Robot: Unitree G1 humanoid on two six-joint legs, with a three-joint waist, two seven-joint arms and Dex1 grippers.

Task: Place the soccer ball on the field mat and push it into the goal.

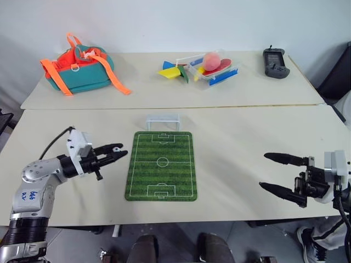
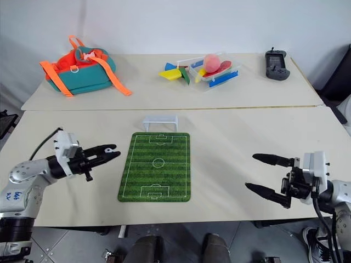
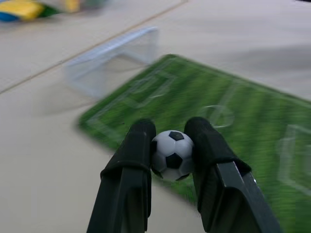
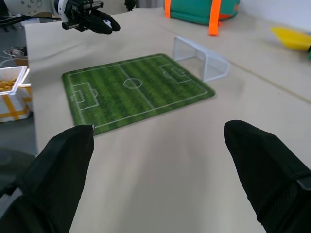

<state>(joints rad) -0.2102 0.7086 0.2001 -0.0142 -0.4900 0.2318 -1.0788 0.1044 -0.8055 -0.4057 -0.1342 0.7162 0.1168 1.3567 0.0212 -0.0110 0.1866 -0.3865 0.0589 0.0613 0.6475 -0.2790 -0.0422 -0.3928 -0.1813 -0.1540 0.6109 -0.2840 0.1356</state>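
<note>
My left gripper has the soccer ball. It will let the ball go on the penalty box at the field mat's near end (image 1: 160, 186) (image 3: 285, 152), opposite the goal.
The green striped field mat (image 1: 160, 165) lies in the middle of the near table, and the small white goal (image 1: 163, 121) stands at its far end. My left gripper (image 1: 117, 151) hovers just off the mat's left edge, pointing toward it, shut on the tiny black-and-white soccer ball (image 3: 172, 154). The ball sits squeezed between the two black fingers (image 3: 134, 160) near their tips. Over bare table to the right of the mat, my right gripper (image 1: 273, 173) is open, its fingers spread wide with nothing between them.
On the far table are a teal and orange bag (image 1: 81, 69), a clear tray (image 1: 214, 70) with a pink toy and coloured pieces, and a black handheld device (image 1: 275, 62). A seam (image 1: 175, 107) separates the two tables behind the goal.
</note>
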